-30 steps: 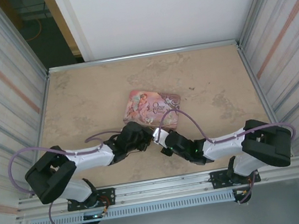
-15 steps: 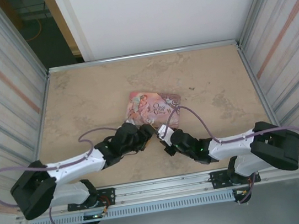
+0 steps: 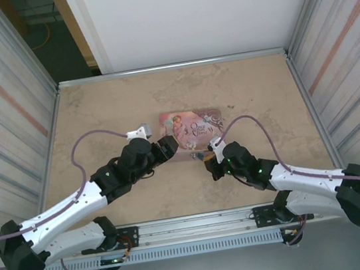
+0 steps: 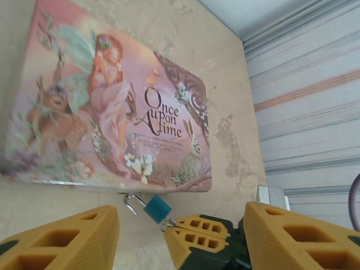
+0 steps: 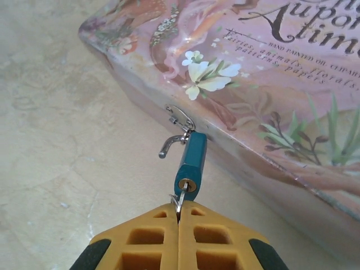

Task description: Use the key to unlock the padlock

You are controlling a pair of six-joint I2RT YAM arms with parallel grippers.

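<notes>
The padlock's open shackle hangs in the tin's hasp, so next my right gripper drops the key and takes the padlock (image 5: pixel 194 140) near the tin's hasp.
The small teal padlock (image 5: pixel 191 158) hangs by its silvery shackle (image 5: pixel 170 145) from the hasp on the near side of the pink tin (image 5: pixel 270 73). One shackle end stands free of the body. The key (image 5: pixel 181 197) sits in the keyhole, and my right gripper (image 5: pixel 179 216) is shut on it. In the left wrist view the padlock (image 4: pixel 157 207) lies just in front of the tin (image 4: pixel 112 101), with the right gripper's fingers (image 4: pixel 202 236) in front of it. My left gripper (image 4: pixel 180 219) is open, raised off to the left of that spot. From above, the padlock (image 3: pixel 197 155) lies between the left gripper (image 3: pixel 170 146) and right gripper (image 3: pixel 209 161).
The tin (image 3: pixel 192 126) lies mid-table on the beige tabletop (image 3: pixel 96 113). Metal rails (image 3: pixel 170 66) and corrugated walls (image 3: pixel 10 118) enclose the table on three sides. Purple cables (image 3: pixel 93 135) loop off both arms.
Both arms have risen higher over the table. The tin has shifted right and turned squarer. The right gripper moved right with the key and padlock.
</notes>
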